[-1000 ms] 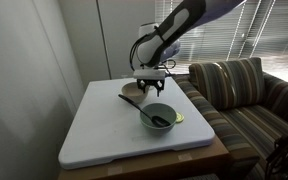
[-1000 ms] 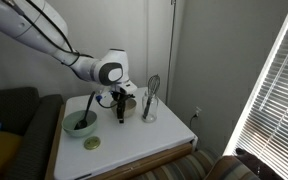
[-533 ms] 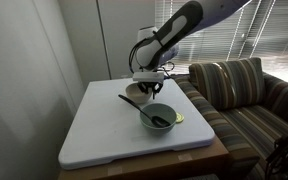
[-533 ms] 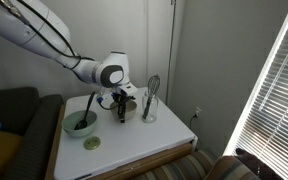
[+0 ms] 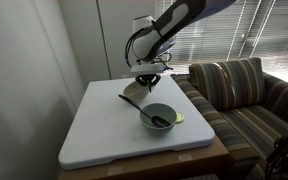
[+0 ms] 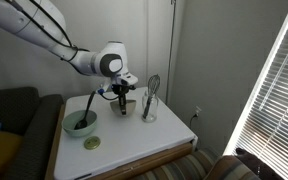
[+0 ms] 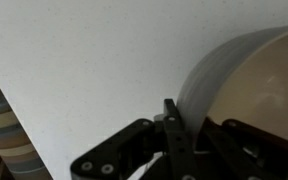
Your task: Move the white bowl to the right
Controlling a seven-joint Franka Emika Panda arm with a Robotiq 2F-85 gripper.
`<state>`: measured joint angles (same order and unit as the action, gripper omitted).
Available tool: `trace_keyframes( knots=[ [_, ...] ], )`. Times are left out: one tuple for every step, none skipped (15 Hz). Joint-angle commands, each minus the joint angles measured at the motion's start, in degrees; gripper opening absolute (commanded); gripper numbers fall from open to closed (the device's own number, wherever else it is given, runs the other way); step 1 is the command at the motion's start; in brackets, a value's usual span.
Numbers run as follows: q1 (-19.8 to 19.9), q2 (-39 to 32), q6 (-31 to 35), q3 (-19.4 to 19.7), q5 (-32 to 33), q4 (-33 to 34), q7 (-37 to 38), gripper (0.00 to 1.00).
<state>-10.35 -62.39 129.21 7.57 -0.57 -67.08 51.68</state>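
Note:
Next, I let go of the white bowl with my gripper on the table (image 5: 170, 91) just behind the grey-green bowl, toward the striped sofa.
The white bowl (image 7: 246, 80), off-white outside and tan inside, fills the right half of the wrist view. My gripper (image 7: 184, 135) is shut on its rim, with one black finger (image 7: 171, 125) pressed on the outer wall. In both exterior views the gripper (image 5: 147, 74) (image 6: 124, 92) hangs above the far part of the white table (image 5: 99, 135), and the bowl (image 5: 145, 83) dangles tilted from it, off the surface.
A larger grey-green bowl (image 5: 160, 116) (image 6: 80, 124) with a black utensil (image 5: 134, 102) stands nearby on the table. A whisk in a glass (image 6: 150, 102) stands close beside the gripper. A small green disc (image 6: 91, 143) lies at the table's front. A striped sofa (image 5: 246, 92) adjoins the table.
The jaws have closed on the white bowl's rim, and the arm has risen, lifting the bowl off the table.

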Motion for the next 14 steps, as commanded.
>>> trace_keyframes(
  knots=[
    [0.37, 5.55, -3.25, -0.31, 1.75, -6.31, -4.28, 0.02],
    [0.85, 6.91, -3.80, -0.83, 1.59, -8.04, -6.26, 0.02],
    [1.20, 8.59, -4.40, -1.12, 1.43, -10.06, -8.31, 0.02],
    [1.53, 9.91, -4.84, -1.35, 1.36, -11.80, -10.61, 0.02],
    [1.82, 11.41, -5.16, -1.34, 1.36, -13.70, -12.76, 0.02],
    [2.25, 12.71, -4.95, -1.17, 1.26, -15.51, -14.57, 0.02],
    [2.55, 13.97, -4.59, -0.84, 1.29, -17.40, -16.01, 0.02],
    [3.20, 15.26, -3.48, -0.54, 0.93, -19.52, -17.05, 0.02],
    [3.82, 16.31, -2.21, -0.11, 0.58, -21.57, -17.34, 0.02],
    [4.75, 17.19, -0.73, 0.10, 0.09, -23.63, -17.74, 0.02],
    [5.91, 17.83, 1.69, 0.17, -0.73, -25.76, -17.88, 0.02],
    [7.52, 18.31, 5.10, -0.09, -2.25, -28.14, -18.04, 0.02],
    [9.44, 18.43, 8.64, -0.84, -4.41, -30.40, -18.76, 0.02],
    [11.58, 18.37, 11.79, -1.89, -7.18, -32.16, -20.37, 0.02]
  ],
)
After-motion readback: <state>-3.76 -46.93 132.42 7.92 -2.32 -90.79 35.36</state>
